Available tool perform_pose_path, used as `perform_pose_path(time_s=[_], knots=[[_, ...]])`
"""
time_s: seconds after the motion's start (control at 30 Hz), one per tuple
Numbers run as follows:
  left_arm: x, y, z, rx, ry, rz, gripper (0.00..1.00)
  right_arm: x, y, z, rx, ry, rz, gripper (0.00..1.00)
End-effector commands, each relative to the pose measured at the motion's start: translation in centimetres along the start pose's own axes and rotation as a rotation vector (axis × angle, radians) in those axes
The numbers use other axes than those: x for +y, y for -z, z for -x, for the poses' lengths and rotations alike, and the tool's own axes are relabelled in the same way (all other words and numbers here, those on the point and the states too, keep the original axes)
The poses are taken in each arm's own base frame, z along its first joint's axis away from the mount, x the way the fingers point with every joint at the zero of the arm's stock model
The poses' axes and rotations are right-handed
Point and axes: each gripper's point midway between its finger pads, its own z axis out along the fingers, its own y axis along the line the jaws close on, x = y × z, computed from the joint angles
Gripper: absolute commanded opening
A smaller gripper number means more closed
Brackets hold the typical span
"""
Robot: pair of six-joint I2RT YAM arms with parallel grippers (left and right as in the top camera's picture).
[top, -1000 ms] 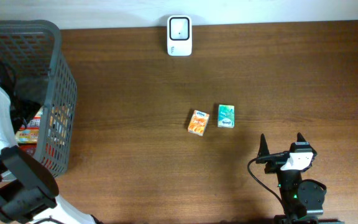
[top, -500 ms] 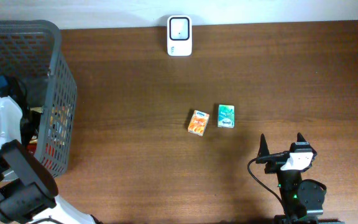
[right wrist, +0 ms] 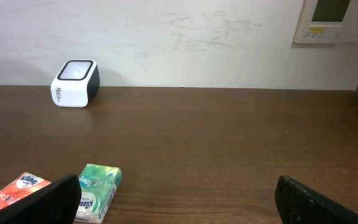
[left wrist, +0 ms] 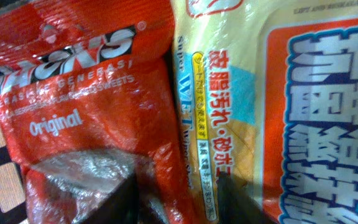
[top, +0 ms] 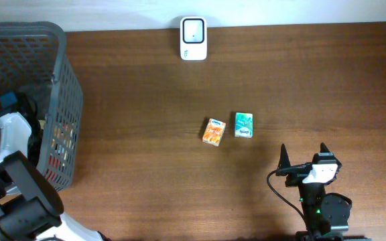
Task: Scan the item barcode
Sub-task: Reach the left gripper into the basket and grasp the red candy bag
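The fingers of my left gripper are on both sides of the edge where the red packet meets the yellow pack, so they should close next and take the red packet alone (left wrist: 95,165).
My left gripper (left wrist: 173,202) is down inside the grey basket (top: 71,100), and its white arm (top: 9,137) reaches over the rim. Its two dark fingers have closed in on the right edge of a red snack packet (left wrist: 86,99) marked "Original". A yellow and orange pack (left wrist: 291,93) with Asian lettering lies against that edge. No barcode shows. The white scanner (top: 194,39) stands at the table's far edge, also visible as the scanner (right wrist: 74,83) in the right wrist view. My right gripper (top: 303,155) rests open near the front edge with nothing between its fingers (right wrist: 48,199).
An orange tissue pack (top: 214,132) and a green tissue pack (top: 244,124) lie side by side mid-table, just ahead and to the left of the right gripper. The basket's mesh wall stands tall at the left, with several packets inside.
The left arm has sunk deeper into the basket and its jaws have narrowed from wide open onto the red packet. The right arm and the table items have not moved.
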Motion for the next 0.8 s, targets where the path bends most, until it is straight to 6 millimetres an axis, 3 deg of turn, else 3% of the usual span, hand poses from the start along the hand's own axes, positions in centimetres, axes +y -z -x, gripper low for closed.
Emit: perform_pose_path(time_s=[0.0, 0.03, 0.17, 0.2, 0.23, 0.37, 0.57, 0.6, 0.63, 0.67, 0.7, 0.77], knots=[[1.1, -0.2, -0.5, 0.046, -0.014, 0.054, 0.14, -0.2, 0.0, -0.4, 0.007, 0.0, -0.008, 0.99], [1.1, 0.5, -0.2, 0.047, -0.015, 0.054, 0.0, -0.2, 0.0, -0.4, 0.007, 0.0, -0.008, 0.99], [1.4, 2.3, 0.5, 0.056, -0.02, 0.064, 0.03, -0.2, 0.0, -0.4, 0.007, 0.0, -0.008, 0.99], [1.4, 2.3, 0.6, 0.051, -0.018, 0.063, 0.34, -0.2, 0.0, -0.4, 0.007, 0.0, -0.008, 0.98], [1.5, 2.3, 0.8, 0.038, -0.017, 0.071, 0.56, -0.2, 0.0, -0.4, 0.007, 0.0, -0.008, 0.98], [2.1, 1.5, 0.2, 0.043, -0.026, 0.098, 0.59, -0.2, 0.0, -0.4, 0.007, 0.0, -0.008, 0.99], [2.8, -1.9, -2.5, 0.07, -0.04, 0.122, 0.63, -0.2, 0.0, -0.4, 0.007, 0.0, -0.008, 0.99], [3.0, -2.1, -2.7, 0.073, -0.042, 0.126, 0.63, -0.2, 0.0, -0.4, 0.007, 0.0, -0.008, 0.98], [3.0, -2.1, -2.7, 0.073, -0.043, 0.127, 0.51, -0.2, 0.0, -0.4, 0.007, 0.0, -0.008, 0.99], [3.0, -2.1, -2.7, 0.073, -0.043, 0.126, 0.3, -0.2, 0.0, -0.4, 0.007, 0.0, -0.008, 0.99], [3.0, -2.1, -2.7, 0.073, -0.042, 0.126, 0.19, -0.2, 0.0, -0.4, 0.007, 0.0, -0.008, 0.98], [2.4, -1.9, -3.1, 0.099, -0.04, 0.096, 0.1, -0.2, 0.0, -0.4, 0.007, 0.0, -0.008, 0.99]])
